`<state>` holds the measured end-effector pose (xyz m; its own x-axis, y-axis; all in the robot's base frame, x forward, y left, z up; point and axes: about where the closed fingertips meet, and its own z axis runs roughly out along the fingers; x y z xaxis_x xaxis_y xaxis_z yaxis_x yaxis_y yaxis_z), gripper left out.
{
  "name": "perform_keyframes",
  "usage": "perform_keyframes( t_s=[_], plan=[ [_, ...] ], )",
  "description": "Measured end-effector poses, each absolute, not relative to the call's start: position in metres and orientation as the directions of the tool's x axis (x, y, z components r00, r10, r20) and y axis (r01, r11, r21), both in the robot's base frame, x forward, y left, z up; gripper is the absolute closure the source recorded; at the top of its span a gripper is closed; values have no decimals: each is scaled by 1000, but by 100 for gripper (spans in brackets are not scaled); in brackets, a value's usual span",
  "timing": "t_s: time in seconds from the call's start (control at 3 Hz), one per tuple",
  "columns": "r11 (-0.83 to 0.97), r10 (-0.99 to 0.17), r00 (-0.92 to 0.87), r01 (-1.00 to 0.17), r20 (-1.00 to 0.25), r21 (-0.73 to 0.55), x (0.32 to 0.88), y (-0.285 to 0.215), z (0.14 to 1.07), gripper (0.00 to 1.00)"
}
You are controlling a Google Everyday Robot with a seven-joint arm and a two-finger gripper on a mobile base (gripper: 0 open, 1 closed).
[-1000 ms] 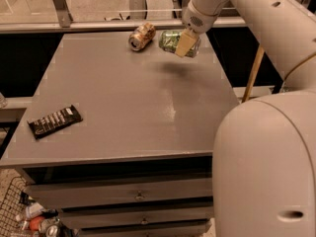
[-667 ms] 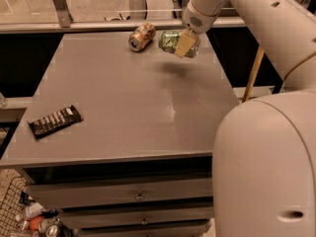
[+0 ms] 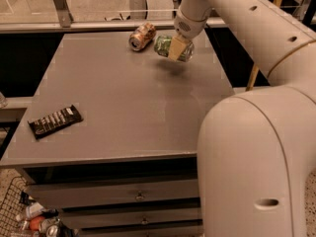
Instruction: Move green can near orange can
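Note:
My gripper will let go of the green can on the grey table, snug against the near side of the orange can (image 3: 160, 50).
The green can (image 3: 164, 46), green-and-white with silver ends, is held on its side in my gripper (image 3: 176, 49) a little above the grey table (image 3: 123, 102), near the far right part. A shadow lies on the table under it. The gripper's tan fingers (image 3: 176, 48) are shut across the can's middle. The orange can (image 3: 141, 36), copper-brown and white, lies on its side on the table just left of the green can, a small gap apart.
A dark chocolate bar (image 3: 55, 121) lies near the table's front left edge. Drawers (image 3: 138, 196) run below the tabletop. My white arm and base (image 3: 256, 147) fill the right side. A wire basket with items (image 3: 29, 216) sits at the lower left.
The gripper with the green can has shifted slightly left, closer to the orange can. The orange can and chocolate bar have not moved.

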<state>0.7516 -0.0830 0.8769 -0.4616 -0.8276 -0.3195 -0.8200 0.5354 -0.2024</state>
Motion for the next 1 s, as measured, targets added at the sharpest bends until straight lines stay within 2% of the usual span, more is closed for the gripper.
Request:
perform_keyframes(
  t_s=[1.0],
  plan=[
    [577,-806,-511,-792,-299,-202,775,-47,863,100]
  ],
)
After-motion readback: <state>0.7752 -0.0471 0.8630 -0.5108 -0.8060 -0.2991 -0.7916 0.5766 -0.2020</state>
